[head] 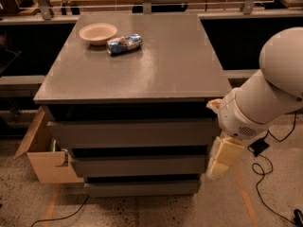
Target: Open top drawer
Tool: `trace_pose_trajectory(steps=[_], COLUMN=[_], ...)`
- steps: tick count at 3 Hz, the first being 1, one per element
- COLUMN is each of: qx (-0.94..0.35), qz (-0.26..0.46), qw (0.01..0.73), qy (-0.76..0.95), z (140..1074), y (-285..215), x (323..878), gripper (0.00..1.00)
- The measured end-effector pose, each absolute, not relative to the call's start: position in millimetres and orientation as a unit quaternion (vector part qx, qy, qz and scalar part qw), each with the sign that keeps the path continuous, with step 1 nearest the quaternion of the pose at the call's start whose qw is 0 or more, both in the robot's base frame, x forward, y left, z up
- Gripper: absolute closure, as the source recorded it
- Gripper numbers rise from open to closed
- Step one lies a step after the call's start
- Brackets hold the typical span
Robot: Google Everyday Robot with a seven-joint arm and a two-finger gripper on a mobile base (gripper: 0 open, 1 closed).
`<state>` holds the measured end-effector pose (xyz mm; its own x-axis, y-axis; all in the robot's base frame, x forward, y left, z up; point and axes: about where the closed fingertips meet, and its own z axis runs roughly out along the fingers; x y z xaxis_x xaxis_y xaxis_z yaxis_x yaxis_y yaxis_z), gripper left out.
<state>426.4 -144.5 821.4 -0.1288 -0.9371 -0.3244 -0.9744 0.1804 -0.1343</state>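
The robot's gripper will close on the upper edge of the top drawer (192, 123), near the end closest to the robot's arm, because the dark gap above leaves room.
The top drawer (132, 133) is the widest of three plain grey fronts under the grey cabinet top (165, 74), with a dark gap above it. The two narrower drawer fronts (139, 165) sit below it, each stepped further back. My white arm (265, 96) comes in from the right. My cream gripper (222, 156) hangs pointing down at the cabinet's right front corner, beside the right ends of the top and middle drawer fronts. It holds nothing that I can see.
A beige bowl (97, 33) and a crushed blue can (124, 44) lie at the back left of the cabinet top. An open cardboard box (45, 155) stands on the floor at the left. Black cables (265, 174) run over the floor at the right.
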Motion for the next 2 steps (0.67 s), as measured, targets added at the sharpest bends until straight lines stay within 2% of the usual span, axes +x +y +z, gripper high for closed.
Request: trace_pose_trajectory(steps=[2], qx=[-0.647], qz=[0.029], qw=[0.158], qy=[0.745], z=[792], y=[-137], x=[442], gripper=[0.0])
